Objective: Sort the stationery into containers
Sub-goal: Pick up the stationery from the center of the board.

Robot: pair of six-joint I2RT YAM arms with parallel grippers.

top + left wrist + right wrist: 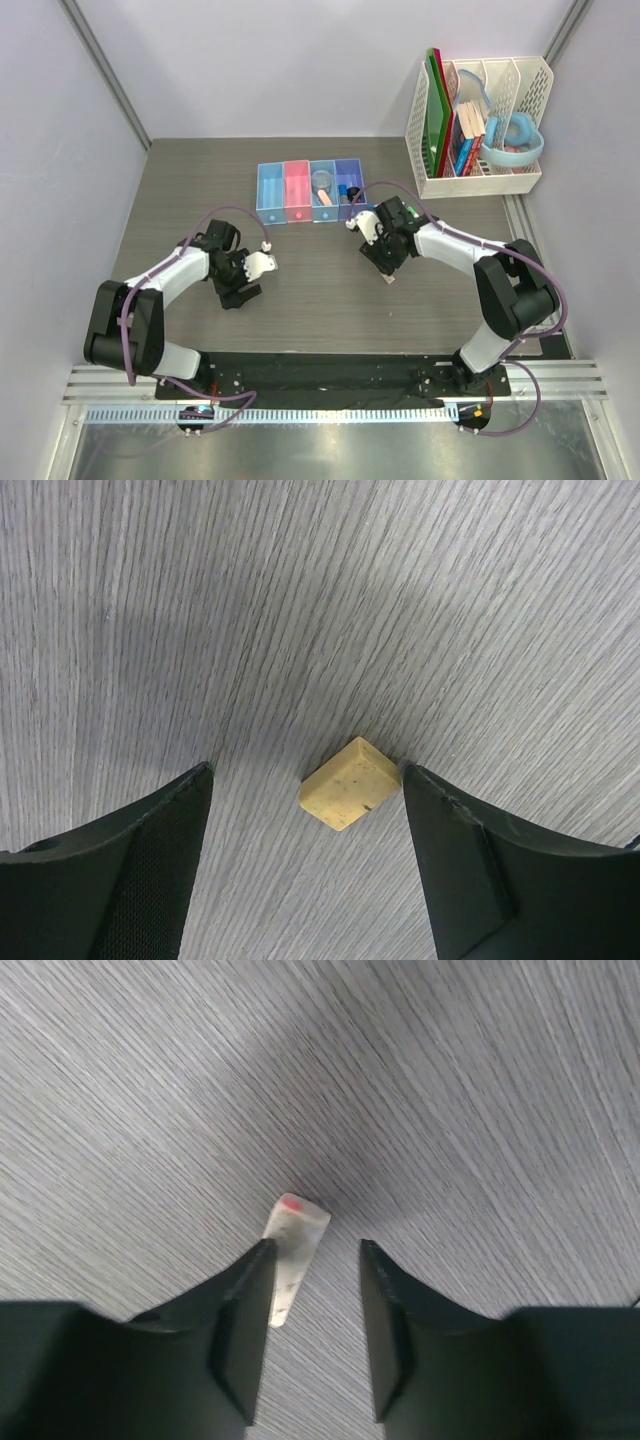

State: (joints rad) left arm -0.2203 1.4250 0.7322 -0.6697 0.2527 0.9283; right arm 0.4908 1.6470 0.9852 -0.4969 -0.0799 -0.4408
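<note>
My open left gripper should line up and close on the eraser's opposite sides [347, 786], because the beige eraser is lying crooked with its corner against one finger.
A beige eraser [350, 783] lies flat on the grey wood-grain table between the fingers of my left gripper [308, 772]. The jaws are open, and its right corner sits next to the right finger [450, 830]. My right gripper [316, 1245] is open low over the table. A small whitish piece with a red spot [291, 1240] lies against its left finger [240, 1320], with a gap to the right finger. The containers [310, 190] stand as a row of four joined bins behind both grippers [245, 285] [385, 268]. A clear tape roll [322, 180] shows in the third bin.
A tall white perforated rack [525, 85] at the back right holds upright books, green boards [434, 110] and a large light-blue ring [518, 140]. Grey walls close in the table on the left, back and right. The arm bases sit at the near edge.
</note>
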